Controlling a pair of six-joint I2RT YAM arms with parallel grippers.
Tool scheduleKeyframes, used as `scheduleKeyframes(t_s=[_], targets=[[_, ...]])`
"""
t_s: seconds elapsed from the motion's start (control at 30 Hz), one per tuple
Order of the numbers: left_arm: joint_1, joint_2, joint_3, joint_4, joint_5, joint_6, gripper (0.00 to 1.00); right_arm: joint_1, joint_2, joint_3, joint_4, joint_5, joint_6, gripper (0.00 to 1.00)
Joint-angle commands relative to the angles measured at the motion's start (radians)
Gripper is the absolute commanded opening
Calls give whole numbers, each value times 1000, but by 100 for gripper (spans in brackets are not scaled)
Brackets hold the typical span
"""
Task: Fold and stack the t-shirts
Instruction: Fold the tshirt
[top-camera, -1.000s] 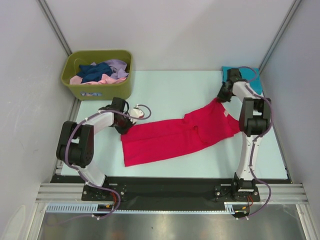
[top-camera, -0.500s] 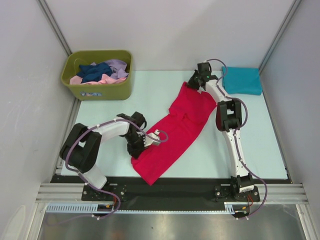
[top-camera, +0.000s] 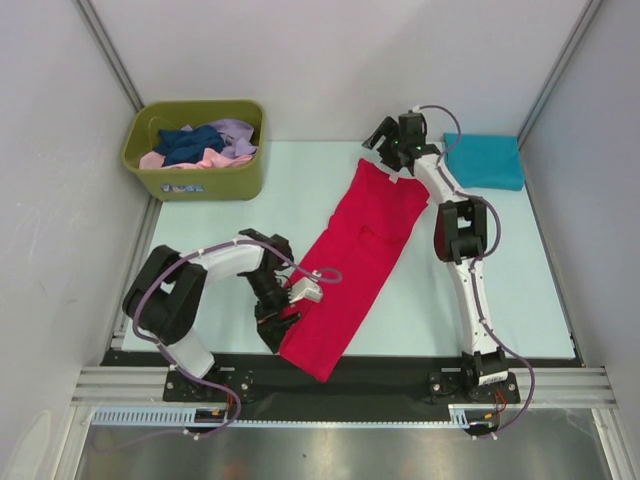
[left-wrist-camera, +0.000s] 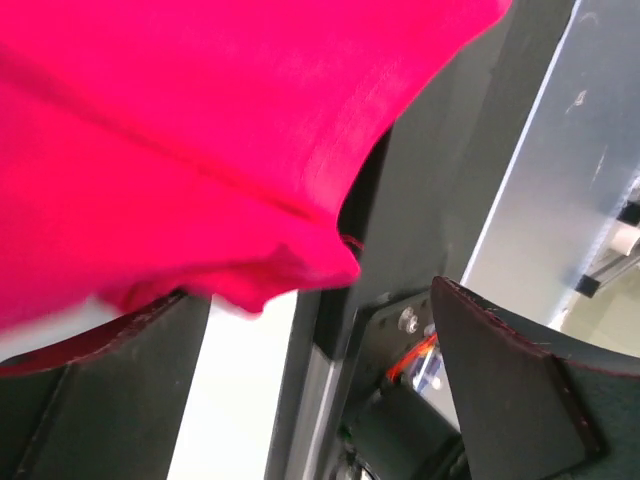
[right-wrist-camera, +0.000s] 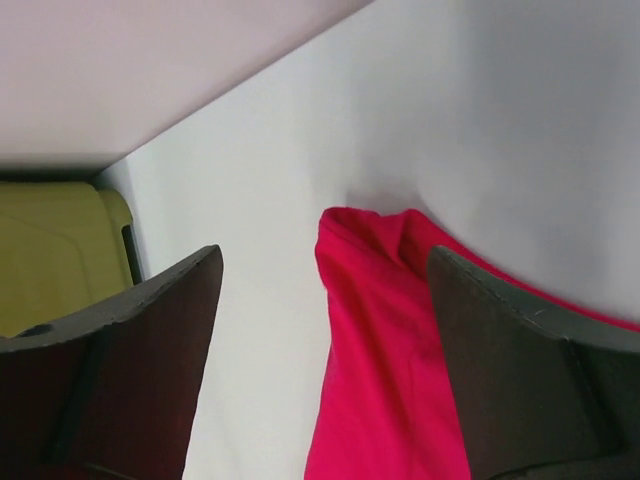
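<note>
The robot's left gripper needs to close on the near-end corner (top-camera: 283, 350) (left-wrist-camera: 343, 274) of the red t-shirt on the side of the bin, just above the black front rail.
A bright red t-shirt (top-camera: 355, 255) lies in a long diagonal strip, from the far middle of the table to its front edge. Its near corner (left-wrist-camera: 250, 180) hangs over the black front rail. My left gripper (top-camera: 278, 325) is open beside that near end, with nothing between its fingers (left-wrist-camera: 510, 390). My right gripper (top-camera: 388, 150) stands open just above the far end of the red shirt (right-wrist-camera: 390, 340), which lies loose on the table below it. A folded teal t-shirt (top-camera: 485, 160) rests at the far right. Navy, pink and lavender t-shirts (top-camera: 200, 143) lie heaped in the bin.
The olive-green bin (top-camera: 195, 175) stands at the far left corner and shows at the left edge of the right wrist view (right-wrist-camera: 50, 250). The black rail (top-camera: 380, 375) with the arm bases runs along the front edge. Grey walls close in both sides.
The red shirt swung from lying crosswise to a diagonal reaching the front edge. Both grippers, shut on its ends a second ago, have opened and let it go.
</note>
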Motion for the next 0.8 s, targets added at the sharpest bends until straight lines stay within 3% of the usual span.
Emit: scheduleKeyframes(t_s=[0.0, 0.17, 0.23, 0.3, 0.47, 0.77], targets=[[93, -88, 60, -88, -33, 24, 100, -51, -269, -53, -24, 54, -88, 88], [145, -165, 95, -180, -143, 119, 100, -154, -456, -320, -128, 182, -150, 76], [155, -164, 100, -162, -188, 123, 100, -181, -502, -456, -121, 177, -145, 61], [170, -150, 104, -63, -212, 75, 100, -202, -509, -517, -113, 168, -135, 52], [172, -93, 95, 161, -216, -80, 99, -252, -432, -569, -113, 105, -72, 52], [165, -89, 23, 226, -211, -83, 98, -243, -297, -503, -119, 32, -44, 47]])
